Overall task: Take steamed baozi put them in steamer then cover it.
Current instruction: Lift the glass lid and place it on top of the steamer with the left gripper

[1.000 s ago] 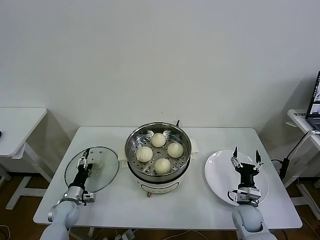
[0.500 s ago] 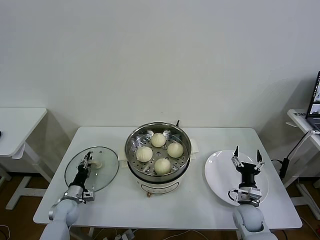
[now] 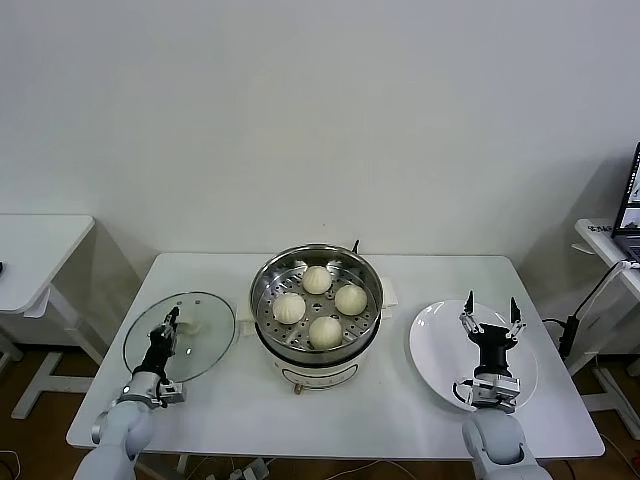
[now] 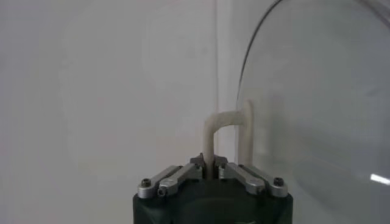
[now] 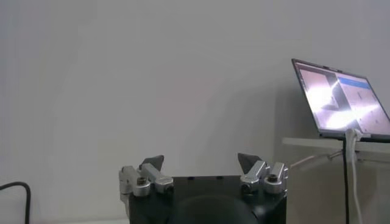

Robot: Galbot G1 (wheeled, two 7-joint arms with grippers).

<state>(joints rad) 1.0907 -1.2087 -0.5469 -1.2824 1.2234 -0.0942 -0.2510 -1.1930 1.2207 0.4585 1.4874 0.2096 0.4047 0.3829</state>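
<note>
My left gripper has the clear glass cover, which is now beside the steamer. It will release the cover on the shiny steamer's rim, centred (image 3: 317, 298) above the cream-white baozi.
Several cream-white baozi (image 3: 317, 280) sit on the perforated tray inside the shiny steamer (image 3: 264, 274) at mid-table. The clear glass cover (image 3: 205, 345) lies to the steamer's left. My left gripper (image 3: 172, 322) is shut on its cream-white handle (image 3: 189, 325). In the left wrist view the handle (image 4: 213, 131) runs between the closed left gripper (image 4: 209, 167), with the glass cover (image 4: 317, 109) beside it. My right gripper (image 3: 490, 320) stands open and empty over the white plate (image 3: 435, 345). The right wrist view shows this gripper (image 5: 201, 163) pointing at the wall.
The steamer stands on a white base (image 3: 316, 374) at mid-table. A side table (image 3: 40, 245) is at the far left. Another table with a laptop (image 5: 341, 97) and a cable is at the far right.
My left gripper has closed on the cover's handle, and the cover has shifted slightly left. The right arm has barely moved.
</note>
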